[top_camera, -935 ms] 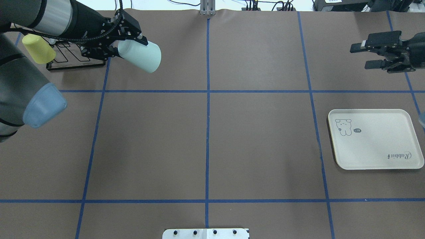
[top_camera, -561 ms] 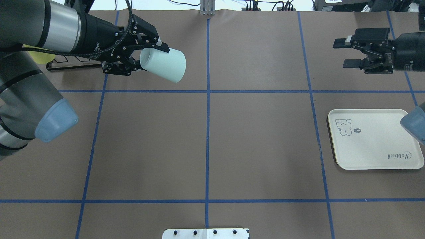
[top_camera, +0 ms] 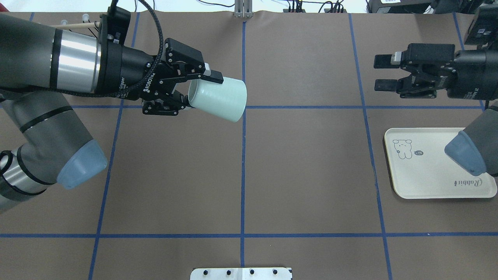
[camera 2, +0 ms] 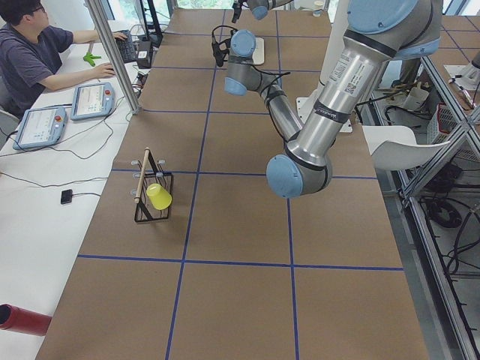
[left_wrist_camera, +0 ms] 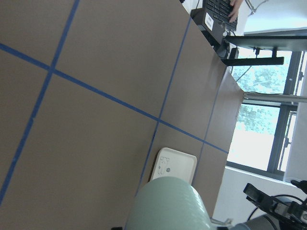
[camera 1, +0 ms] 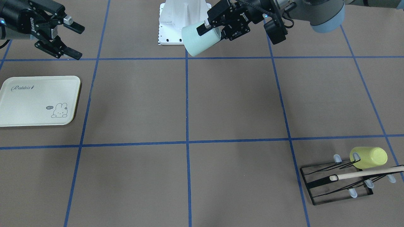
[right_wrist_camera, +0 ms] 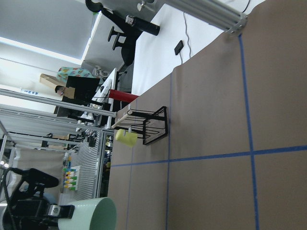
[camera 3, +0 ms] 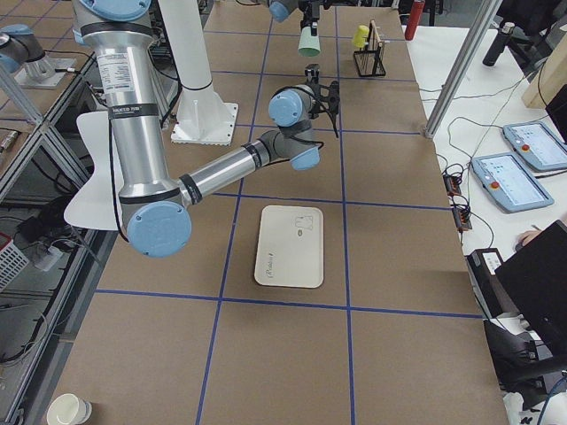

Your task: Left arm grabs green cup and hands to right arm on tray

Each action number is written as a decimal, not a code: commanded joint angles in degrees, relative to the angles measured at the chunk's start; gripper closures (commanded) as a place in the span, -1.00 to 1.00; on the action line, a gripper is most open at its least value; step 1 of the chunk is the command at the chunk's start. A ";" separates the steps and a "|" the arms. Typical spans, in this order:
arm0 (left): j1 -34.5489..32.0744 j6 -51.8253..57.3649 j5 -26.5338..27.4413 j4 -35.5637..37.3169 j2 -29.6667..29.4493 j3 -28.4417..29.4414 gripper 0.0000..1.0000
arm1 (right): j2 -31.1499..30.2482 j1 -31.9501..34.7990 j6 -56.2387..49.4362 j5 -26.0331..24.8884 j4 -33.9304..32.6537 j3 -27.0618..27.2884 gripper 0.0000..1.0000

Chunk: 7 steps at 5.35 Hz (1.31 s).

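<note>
Next, I move my right gripper to the green cup's loose end (camera 1: 189, 43) (right_wrist_camera: 106, 214) and close it there, because my left gripper holds the cup's other end.
My left gripper (top_camera: 203, 92) is shut on the pale mint green cup (top_camera: 220, 99) at its base end and holds it on its side in the air, just left of the table's centre line. The cup also shows in the front view (camera 1: 199, 39), with the left gripper (camera 1: 214, 31) behind it, and in the left wrist view (left_wrist_camera: 170, 203). My right gripper (top_camera: 379, 73) is open and empty, in the air at the far right, pointing at the cup across a wide gap. The cream tray (top_camera: 428, 175) lies empty at the right, nearer than the right gripper.
A black wire rack (camera 1: 334, 186) with a wooden rod holds a yellow-green cup (camera 1: 369, 157) at the far left corner. My right arm's blue elbow cap (top_camera: 465, 153) hangs over the tray. A white base plate (top_camera: 241, 273) sits at the near edge.
My left arm has carried the green cup rightward and a little nearer, toward the centre line. My right gripper has moved leftward, still open. The right elbow has come over the tray.
</note>
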 commanded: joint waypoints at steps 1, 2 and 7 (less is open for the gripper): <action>1.44 -6.43 0.14 -9.37 0.00 -0.24 0.38 | 4.30 -3.95 7.51 -0.09 4.83 0.99 -0.98; 2.49 -6.98 0.22 -10.10 -0.70 -0.50 0.34 | 5.80 -5.44 10.18 -0.18 5.46 1.69 -0.98; 3.02 -13.91 0.66 -15.73 -1.67 -1.03 0.27 | 5.91 -19.25 13.02 -17.66 12.40 4.52 -0.98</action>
